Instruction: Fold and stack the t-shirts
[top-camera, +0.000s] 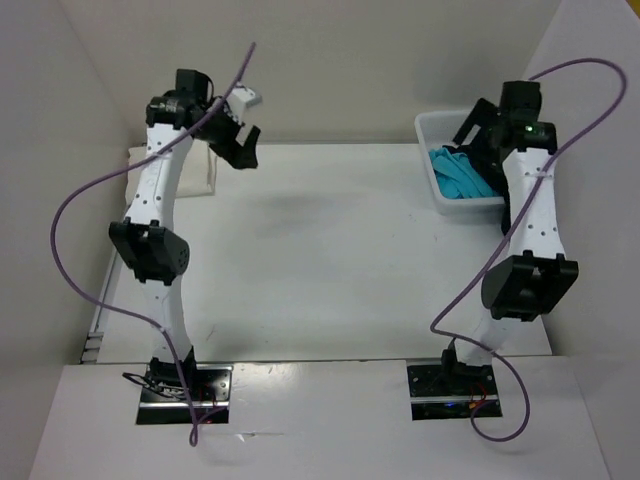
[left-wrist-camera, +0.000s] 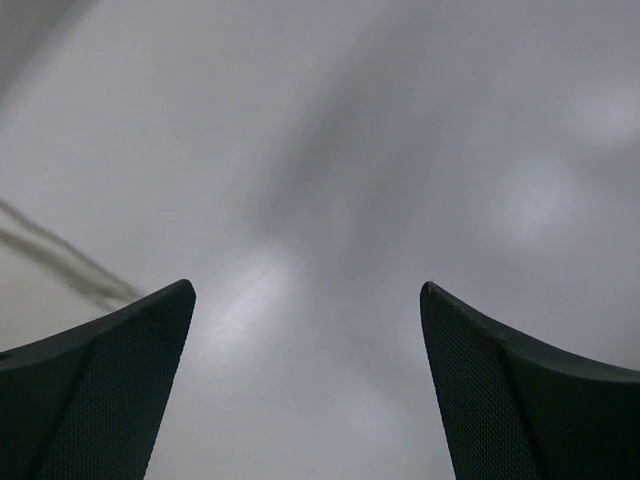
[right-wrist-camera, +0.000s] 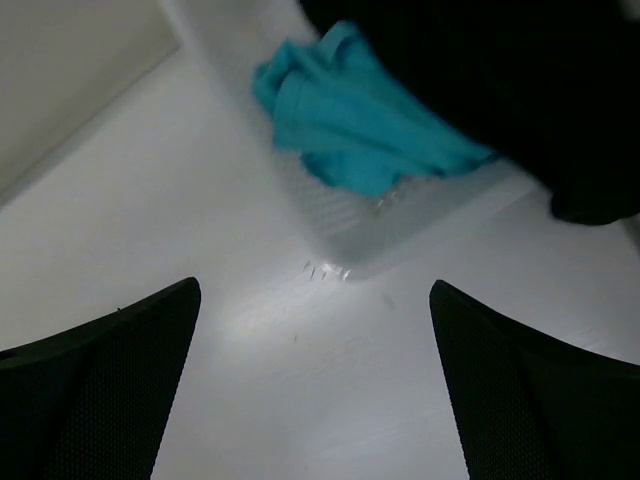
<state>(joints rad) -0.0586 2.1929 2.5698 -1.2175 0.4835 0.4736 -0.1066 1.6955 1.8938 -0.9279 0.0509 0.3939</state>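
The black t-shirt should be grabbed next by my right gripper by its crumpled part (top-camera: 490, 165) (right-wrist-camera: 505, 115) beside the turquoise t-shirt in the white basket.
A bright turquoise t-shirt (top-camera: 458, 178) lies crumpled in the white basket (top-camera: 428, 125) at the back right. In the right wrist view the turquoise t-shirt (right-wrist-camera: 350, 120) sits beside a black soft mass (right-wrist-camera: 520, 90), apparently the black t-shirt. A folded cream-white t-shirt (top-camera: 205, 178) lies at the table's back left edge, partly behind the left arm. My left gripper (top-camera: 240, 148) (left-wrist-camera: 307, 290) hangs open high over the back left of the table, holding nothing. My right gripper (top-camera: 472, 135) (right-wrist-camera: 315, 288) is open above the table just in front of the basket (right-wrist-camera: 350, 215), nothing between its fingers.
White walls close in the table at the back and on both sides. Purple cables loop from each arm. The basket stands against the right wall.
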